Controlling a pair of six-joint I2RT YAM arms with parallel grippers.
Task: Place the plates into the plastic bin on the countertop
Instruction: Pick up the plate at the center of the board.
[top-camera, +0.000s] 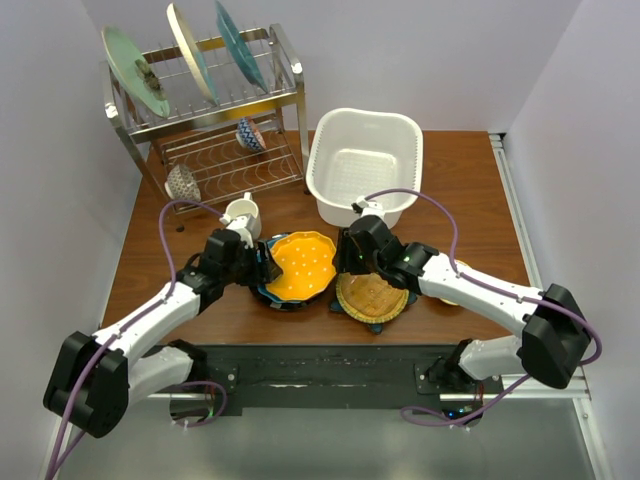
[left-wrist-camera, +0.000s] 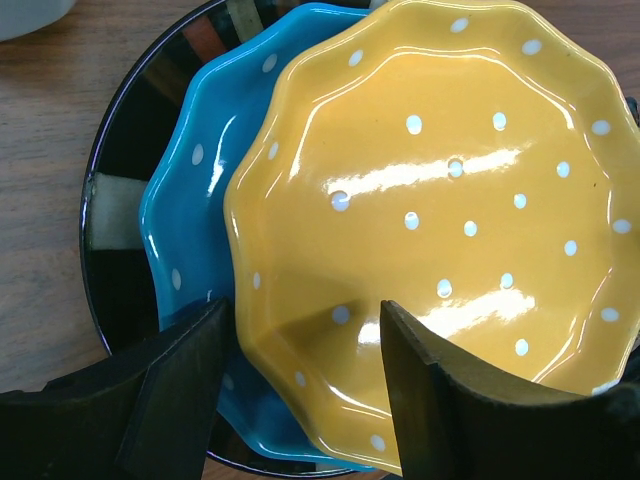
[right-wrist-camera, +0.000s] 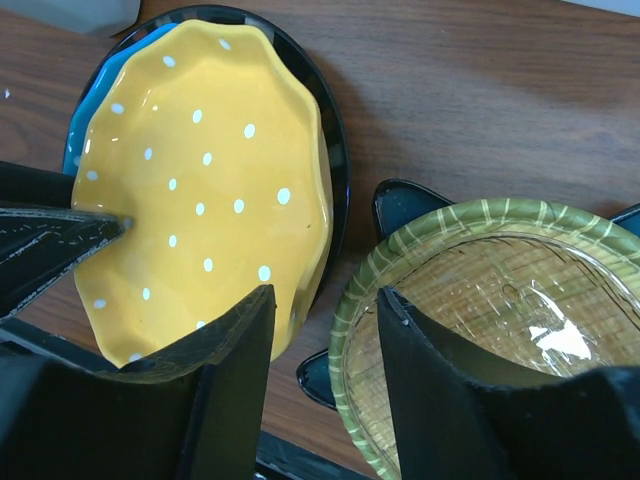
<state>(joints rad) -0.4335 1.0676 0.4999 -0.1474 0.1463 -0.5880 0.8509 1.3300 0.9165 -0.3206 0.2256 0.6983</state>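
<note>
The orange plate's rim at my left gripper lies over the blue plate, so my right gripper needs to pinch the orange plate's free side (right-wrist-camera: 304, 296) near the amber plate.
The orange dotted scalloped plate (top-camera: 300, 262) lies on a blue dotted plate (left-wrist-camera: 200, 200), which lies on a black-rimmed plate (left-wrist-camera: 120, 200), at the table's front middle. My left gripper (top-camera: 262, 268) is open, and its fingers (left-wrist-camera: 180, 390) straddle the orange plate's near rim (left-wrist-camera: 300, 330). The amber round plate (top-camera: 372, 295) with a green striped rim rests on a dark blue star-shaped plate (right-wrist-camera: 400, 205) just to the right. My right gripper (top-camera: 350, 262) is open and empty above the gap between the orange plate (right-wrist-camera: 200, 180) and the amber plate (right-wrist-camera: 500, 290). The white plastic bin (top-camera: 365, 165) stands behind, with nothing in it.
A steel wire dish rack (top-camera: 215, 110) at the back left holds three upright plates and small bowls. A white mug (top-camera: 243, 212) stands just behind my left gripper. A pale plate edge (top-camera: 455, 285) shows under my right arm. Walls close in on both sides.
</note>
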